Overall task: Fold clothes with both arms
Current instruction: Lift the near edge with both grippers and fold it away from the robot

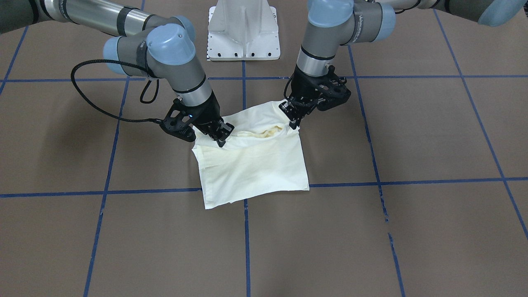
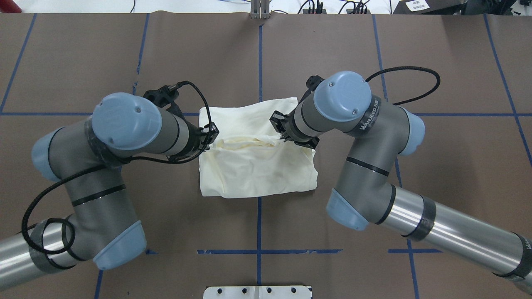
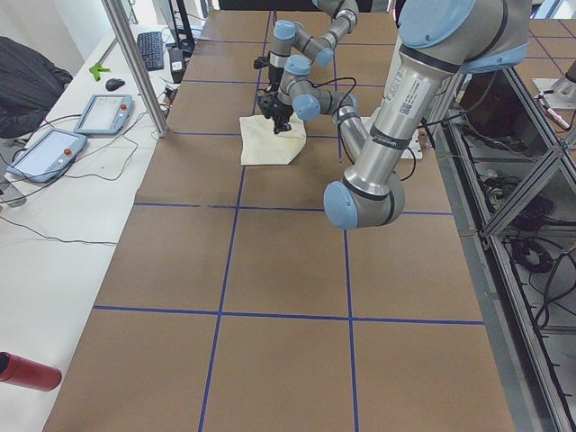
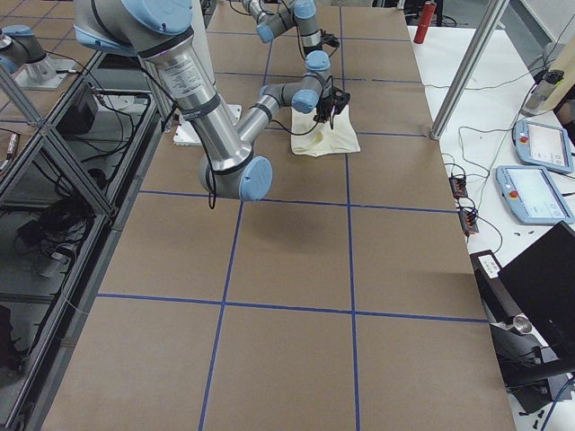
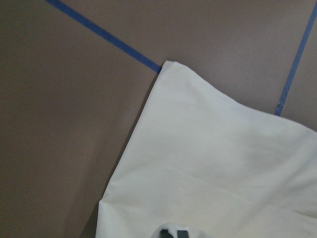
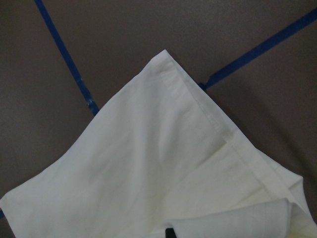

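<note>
My left gripper is going to let go of the shirt's raised edge over the shirt's front corner (image 1: 301, 191) (image 5: 171, 73) that touches the blue tape.
The cream-white shirt (image 1: 255, 165) lies folded into a rough square at the table's middle, plain side up, with a rumpled ridge across its middle (image 2: 245, 142). My left gripper (image 2: 210, 135) is shut on the shirt's edge at one end of that ridge and holds it slightly raised; it also shows in the front view (image 1: 295, 113). At the other end my right gripper (image 2: 282, 131), seen too from the front (image 1: 218, 134), is shut on the cloth. Both wrist views show cloth (image 5: 223, 173) (image 6: 148, 163) draping away from the fingers, with a corner resting on the table. The print is hidden.
The white pedestal base (image 1: 244, 37) stands behind the shirt on the robot's side. A black cable (image 1: 95, 107) loops off the right arm. Blue tape lines (image 2: 259, 62) grid the brown table. A metal post (image 3: 135, 63) and control tablets (image 3: 54, 148) sit on the operators' side.
</note>
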Tool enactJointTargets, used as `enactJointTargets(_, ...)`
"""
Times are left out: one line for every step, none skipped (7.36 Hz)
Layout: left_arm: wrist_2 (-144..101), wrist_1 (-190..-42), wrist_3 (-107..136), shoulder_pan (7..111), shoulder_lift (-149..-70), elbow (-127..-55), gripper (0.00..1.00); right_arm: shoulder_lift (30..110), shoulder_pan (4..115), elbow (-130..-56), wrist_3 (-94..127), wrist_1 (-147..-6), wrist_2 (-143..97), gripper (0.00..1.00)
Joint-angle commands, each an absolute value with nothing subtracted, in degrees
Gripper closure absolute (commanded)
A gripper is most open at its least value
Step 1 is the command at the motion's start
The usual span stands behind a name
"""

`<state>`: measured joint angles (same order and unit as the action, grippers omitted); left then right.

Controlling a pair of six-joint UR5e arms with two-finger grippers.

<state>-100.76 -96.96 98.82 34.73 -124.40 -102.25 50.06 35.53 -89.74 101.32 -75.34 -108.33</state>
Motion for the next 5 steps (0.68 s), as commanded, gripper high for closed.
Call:
enactJointTargets(-101.07,-100.61,97.38,37.26,-127.26,-95.12,1.00,45.11,37.09,-82.30,101.16,-75.32,-108.81,1.00)
enactJointTargets(-100.99,-102.90,97.03,37.61,-127.53,-92.66,1.00,43.78,37.35,-80.18,101.16,-75.32,-108.90,1.00)
enactJointTargets(-100.90,-105.01,95.55,38.23,-127.62,-90.20,1.00,43.60,37.88,-79.11,100.73,-75.24,-108.98,1.00)
enactJointTargets(-100.81,-106.94,95.36,38.32,-127.88,-87.74,1.00,43.51,39.01,-79.10,100.46,-75.23,-109.59,1.00)
enactJointTargets(-100.81,-107.57,95.27,38.41,-127.88,-87.37,1.00,43.51,39.20,-77.97,100.02,-75.23,-109.69,1.00)
